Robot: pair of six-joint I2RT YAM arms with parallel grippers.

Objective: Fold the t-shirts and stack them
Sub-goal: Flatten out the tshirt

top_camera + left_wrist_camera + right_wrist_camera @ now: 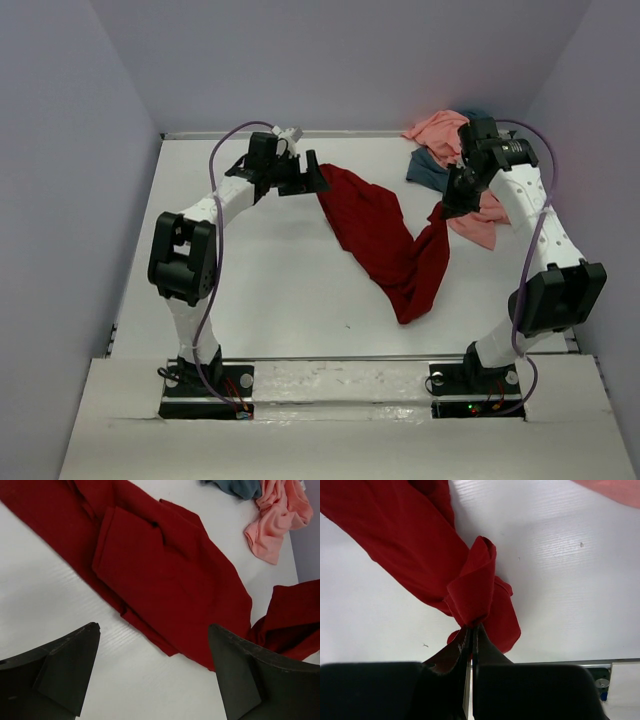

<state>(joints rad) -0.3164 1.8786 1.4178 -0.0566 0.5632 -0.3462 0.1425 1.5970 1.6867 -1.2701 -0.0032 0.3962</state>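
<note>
My left gripper needs to close on the near corner of the top flap point(332, 196) point(96, 571) of the dark red t-shirt, at the end across from my right gripper.
The dark red t-shirt point(385, 240) lies crumpled in a V shape in the middle of the table. My right gripper point(472, 626) is shut on a bunched fold of the dark red t-shirt point(410, 535) and holds its right end up off the table; from above the right gripper point(447, 207) is at the shirt's right tip. Just left of the shirt's upper left corner, my left gripper point(314, 181) hangs open; in its wrist view the left gripper point(154, 630) holds nothing and the dark red t-shirt point(165, 570) lies ahead of it. The salmon pink t-shirt point(440, 130) and slate blue-grey t-shirt point(428, 170) lie heaped at the back right.
Grey walls enclose the white table point(250, 270) on the left, back and right. The pink and blue-grey heap lies under and behind the right arm point(530, 220). Both arm bases stand on the near rail point(340, 385).
</note>
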